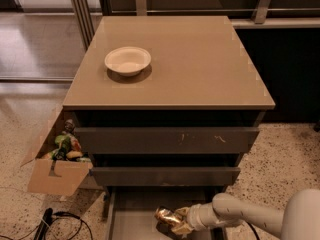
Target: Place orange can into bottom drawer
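Observation:
My gripper is going to release the orange can onto the flat grey bottom in the middle of the open bottom drawer [174,226].
The bottom drawer [131,209] of the grey-brown cabinet is pulled open, showing its flat grey floor. My gripper [176,221] reaches in from the lower right on a white arm and is shut on the orange can [165,215], a shiny orange-gold can. The can lies on its side just above the drawer floor, over the drawer's middle. The two upper drawers [165,140] are closed.
A white bowl [127,60] sits on the cabinet top [200,69]. A cardboard box [56,170] of snacks stands on the floor at the cabinet's left. Black cables [60,223] lie on the floor at lower left. A dark wall is to the right.

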Controlling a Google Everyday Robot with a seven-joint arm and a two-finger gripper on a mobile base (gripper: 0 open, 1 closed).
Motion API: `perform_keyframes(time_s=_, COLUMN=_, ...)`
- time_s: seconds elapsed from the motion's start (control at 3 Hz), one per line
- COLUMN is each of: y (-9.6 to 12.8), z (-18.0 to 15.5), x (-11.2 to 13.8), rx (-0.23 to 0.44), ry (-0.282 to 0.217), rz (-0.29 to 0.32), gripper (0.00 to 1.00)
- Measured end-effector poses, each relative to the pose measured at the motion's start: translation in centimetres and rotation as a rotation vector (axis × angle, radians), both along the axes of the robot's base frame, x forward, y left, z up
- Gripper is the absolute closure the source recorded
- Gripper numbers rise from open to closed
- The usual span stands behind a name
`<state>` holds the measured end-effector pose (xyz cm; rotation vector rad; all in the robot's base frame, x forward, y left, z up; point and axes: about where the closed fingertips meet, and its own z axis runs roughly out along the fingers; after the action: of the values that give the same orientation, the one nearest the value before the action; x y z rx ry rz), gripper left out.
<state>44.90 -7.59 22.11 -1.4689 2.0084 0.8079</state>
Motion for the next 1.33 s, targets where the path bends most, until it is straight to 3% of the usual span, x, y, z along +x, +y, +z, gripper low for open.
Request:
perform_keyframes(time_s=0.67, y=-1.3, z=-3.4, x=2.3, rx=0.007, ry=-0.011, rz=-0.033, gripper=1.0)
perform_keyframes(time_s=1.33, y=-1.4, z=-5.2, x=2.2, rx=-0.096, ry=0.027, rz=0.09, gripper=1.0)
